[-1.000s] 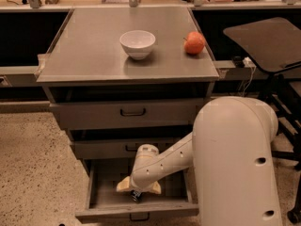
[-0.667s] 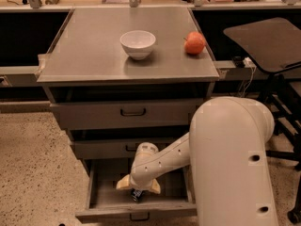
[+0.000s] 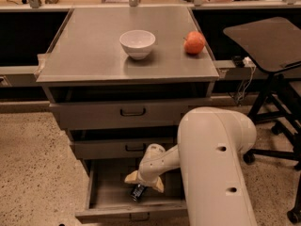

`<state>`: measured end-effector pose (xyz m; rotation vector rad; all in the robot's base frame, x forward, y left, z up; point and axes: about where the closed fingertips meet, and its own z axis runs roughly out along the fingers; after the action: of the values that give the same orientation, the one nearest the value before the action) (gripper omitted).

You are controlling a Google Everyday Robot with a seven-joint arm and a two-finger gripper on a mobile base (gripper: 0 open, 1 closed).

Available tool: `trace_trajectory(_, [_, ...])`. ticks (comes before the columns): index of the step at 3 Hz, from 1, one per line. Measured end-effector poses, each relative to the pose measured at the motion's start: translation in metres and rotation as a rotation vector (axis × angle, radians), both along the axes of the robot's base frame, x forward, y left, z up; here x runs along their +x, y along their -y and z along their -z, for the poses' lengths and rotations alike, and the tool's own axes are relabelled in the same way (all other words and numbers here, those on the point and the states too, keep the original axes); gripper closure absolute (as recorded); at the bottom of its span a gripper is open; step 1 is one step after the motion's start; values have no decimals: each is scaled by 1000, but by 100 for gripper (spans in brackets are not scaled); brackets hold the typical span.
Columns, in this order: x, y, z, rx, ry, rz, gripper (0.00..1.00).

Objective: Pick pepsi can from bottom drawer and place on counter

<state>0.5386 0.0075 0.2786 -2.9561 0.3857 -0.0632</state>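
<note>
The robot's gripper should close around the upper end of the pepsi can [image 3: 141, 186], leaving the lower end of the can sticking out toward the handle of the bottom drawer.
The bottom drawer [image 3: 101, 192] is pulled open below two closed grey drawers. The pepsi can [image 3: 138, 191], small and dark blue, lies on its floor near the front middle. My gripper [image 3: 144, 183] reaches down into the drawer right over the can. Its tan fingers [image 3: 132, 177] are spread apart to either side of the can's upper end. The can rests on the drawer floor, partly hidden by the wrist. The counter [image 3: 94, 51] is the flat grey cabinet top above.
A white bowl [image 3: 137, 43] and a red-orange fruit [image 3: 194, 43] sit on the counter. My large white arm [image 3: 216, 168] covers the drawer's right part. A dark side table [image 3: 268, 39] and a chair base [image 3: 277, 145] stand at right.
The gripper has settled slightly lower over the can inside the bottom drawer. The can, bowl and fruit have not moved.
</note>
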Motion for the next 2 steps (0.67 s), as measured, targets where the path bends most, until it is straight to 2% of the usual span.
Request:
trace_trajectory(1, [14,2,24,18,5,15,0])
trace_trajectory(2, [30,-1,60,20,-13,42,0])
